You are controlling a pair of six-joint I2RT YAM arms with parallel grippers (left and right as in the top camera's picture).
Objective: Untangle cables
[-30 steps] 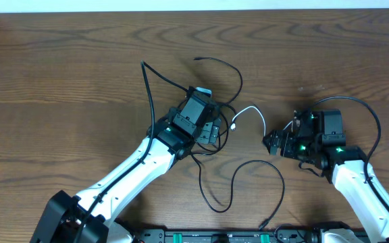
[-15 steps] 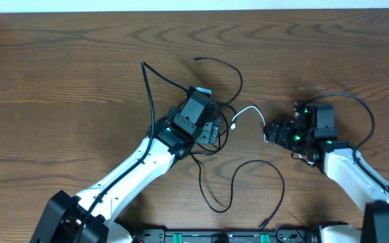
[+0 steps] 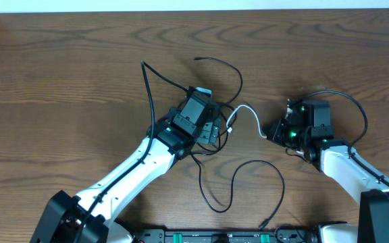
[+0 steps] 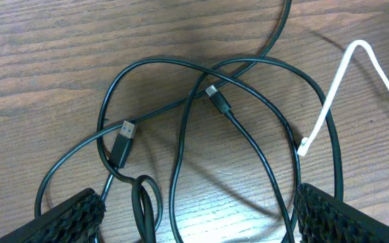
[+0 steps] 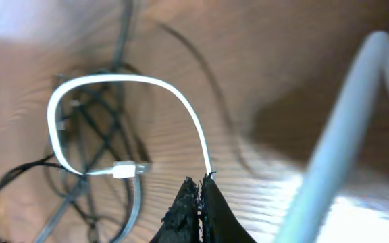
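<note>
I will let go of the white cable, which arcs from the tangle now, with my right gripper on the bare wood at the far right of the table.
Several black cables [image 3: 216, 67] lie tangled at mid-table, and one loops toward the front edge [image 3: 238, 177]. My left gripper [image 3: 214, 131] hovers open right over the knot. In the left wrist view its fingers [image 4: 69, 214] straddle crossed black cables [image 4: 181, 155], with a USB plug [image 4: 121, 142] and a small plug [image 4: 216, 98] ahead. A white cable [image 3: 248, 108] arcs from the tangle to my right gripper [image 3: 269, 133], which is shut on it. In the right wrist view the white cable [image 5: 193, 125] runs into the closed fingertips [image 5: 189, 202]; its white plug [image 5: 124, 169] lies by the black tangle.
The wooden table [image 3: 59, 67] ends at a pale strip along the far edge. A thick black arm cable [image 3: 360, 115] loops beside the right wrist. A dark rail [image 3: 235, 236] runs along the front edge, where the long black cable's plug [image 3: 265, 223] lies.
My right gripper moved left and up to the white cable's end and shut on it. The white cable's arc shifted slightly left. The left arm stayed still.
</note>
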